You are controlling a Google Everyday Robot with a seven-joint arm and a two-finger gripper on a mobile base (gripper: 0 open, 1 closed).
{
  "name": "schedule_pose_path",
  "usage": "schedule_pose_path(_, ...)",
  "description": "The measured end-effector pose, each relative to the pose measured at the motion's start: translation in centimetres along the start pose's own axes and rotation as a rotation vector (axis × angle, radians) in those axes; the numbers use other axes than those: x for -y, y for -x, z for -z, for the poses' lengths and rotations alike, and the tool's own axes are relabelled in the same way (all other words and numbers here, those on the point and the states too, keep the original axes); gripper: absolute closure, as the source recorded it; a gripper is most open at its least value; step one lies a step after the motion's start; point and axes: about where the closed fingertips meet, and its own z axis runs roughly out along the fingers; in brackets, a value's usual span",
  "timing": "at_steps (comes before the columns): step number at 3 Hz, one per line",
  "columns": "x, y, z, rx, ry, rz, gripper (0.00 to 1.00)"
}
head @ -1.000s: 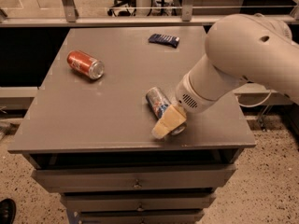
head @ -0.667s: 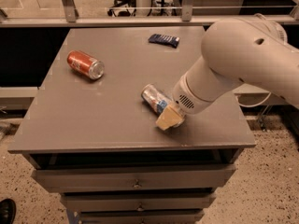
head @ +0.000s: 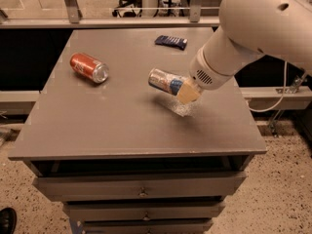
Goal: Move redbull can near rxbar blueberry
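I will use my gripper to set the redbull can down and let go of it on the grey table (head: 172,48), close against the near side of the rxbar blueberry.
The redbull can (head: 165,81) is silver and blue and lies sideways in the air above the grey table (head: 97,126), its silver top pointing left. My gripper (head: 186,91) is shut on the can's right end, with a tan finger (head: 188,92) across it. The big white arm reaches in from the upper right. The rxbar blueberry (head: 171,42), a flat dark navy bar, lies near the table's far edge, up and slightly right of the can.
A red-orange can (head: 88,67) lies on its side at the table's left. Drawers (head: 141,189) sit under the tabletop. A railing (head: 122,21) runs behind the table's far edge.
My gripper has lifted the redbull can off the tabletop and carried it away from the front edge, toward the far side where the rxbar lies.
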Motion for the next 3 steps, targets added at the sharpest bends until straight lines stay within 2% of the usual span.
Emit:
schedule_pose_path(1, -0.3, 0.0, 0.1, 0.003, -0.001, -0.001, 1.0)
schedule_pose_path(2, 1.4, 0.5, -0.1, 0.04, -0.026, -0.009, 1.0)
schedule_pose_path(3, 5.1, 1.1, -0.9, 0.083, -0.041, -0.021, 1.0)
